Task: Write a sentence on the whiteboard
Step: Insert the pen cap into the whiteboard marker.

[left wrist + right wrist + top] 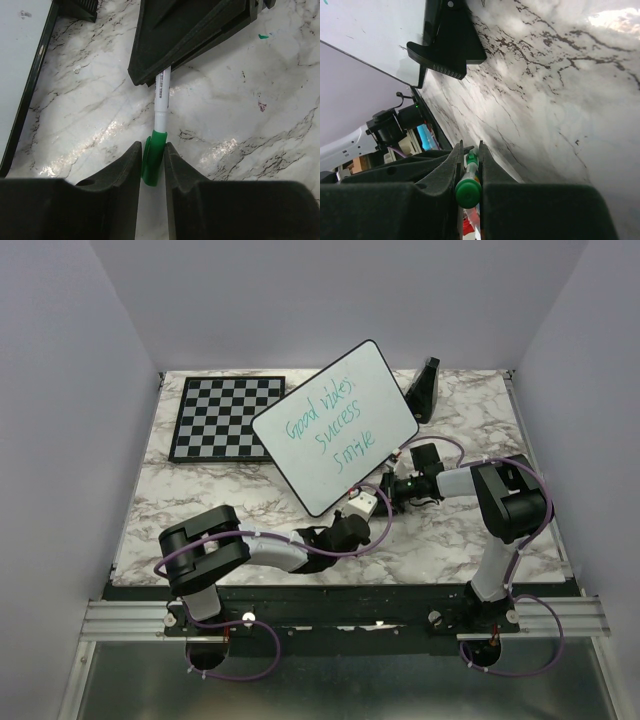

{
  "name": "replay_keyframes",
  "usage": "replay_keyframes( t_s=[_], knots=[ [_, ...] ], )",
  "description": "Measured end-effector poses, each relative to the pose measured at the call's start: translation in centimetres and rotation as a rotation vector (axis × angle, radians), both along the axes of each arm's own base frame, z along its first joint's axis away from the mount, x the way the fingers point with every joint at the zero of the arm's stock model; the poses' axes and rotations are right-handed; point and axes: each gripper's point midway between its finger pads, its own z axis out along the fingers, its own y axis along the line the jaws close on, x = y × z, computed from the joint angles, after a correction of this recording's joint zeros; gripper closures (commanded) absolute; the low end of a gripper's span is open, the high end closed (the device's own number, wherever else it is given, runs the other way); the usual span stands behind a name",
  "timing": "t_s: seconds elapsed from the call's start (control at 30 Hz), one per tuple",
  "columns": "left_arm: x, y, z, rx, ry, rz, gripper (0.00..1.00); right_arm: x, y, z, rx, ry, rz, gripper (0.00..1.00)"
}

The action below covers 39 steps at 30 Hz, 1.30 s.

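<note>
The white marker will go down on the bare marble just off the whiteboard's near edge (391, 515), set there by my right gripper.
The whiteboard (335, 425) lies at an angle mid-table, and the sentence (330, 427) on it reads "Good vibes Success Smile" in green-teal. Both grippers meet just in front of its near edge. My right gripper (469, 150) is shut on a white marker (161, 100), whose green rear end (468, 191) points at the camera. My left gripper (152, 155) is shut on the marker's green cap (154, 160), which sits over the marker's tip. From above, the left gripper (366, 502) and right gripper (390, 490) nearly touch. The board's edge (20, 75) shows in the left wrist view.
A black-and-white chessboard (225, 415) lies at the back left, partly under the whiteboard's corner. A black wedge-shaped stand (423, 388) sits behind the board at the right. Another black stand foot (447, 45) juts from the board's rim. A small green mark (263, 36) is on the marble tabletop (200, 495).
</note>
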Motion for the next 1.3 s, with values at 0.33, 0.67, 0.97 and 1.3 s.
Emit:
replay_keyframes(
  t_s=[0.33, 0.67, 0.97, 1.3],
  knots=[
    [0.6, -0.5, 0.7, -0.009, -0.009, 0.004, 0.67, 0.0, 0.1, 0.2, 0.011, 0.005, 0.002, 0.99],
    [1.3, -0.8, 1.5, -0.014, -0.023, 0.007, 0.62, -0.2, 0.2, 0.4, 0.021, 0.009, 0.008, 0.99],
    [1.8, -0.5, 2.1, -0.030, -0.027, 0.023, 0.50, -0.1, 0.0, 0.5, 0.026, 0.009, 0.005, 0.99],
    [2.7, 0.5, 5.0, -0.096, -0.058, 0.062, 0.48, -0.3, -0.3, 0.6, 0.032, 0.036, 0.002, 1.00]
  ],
)
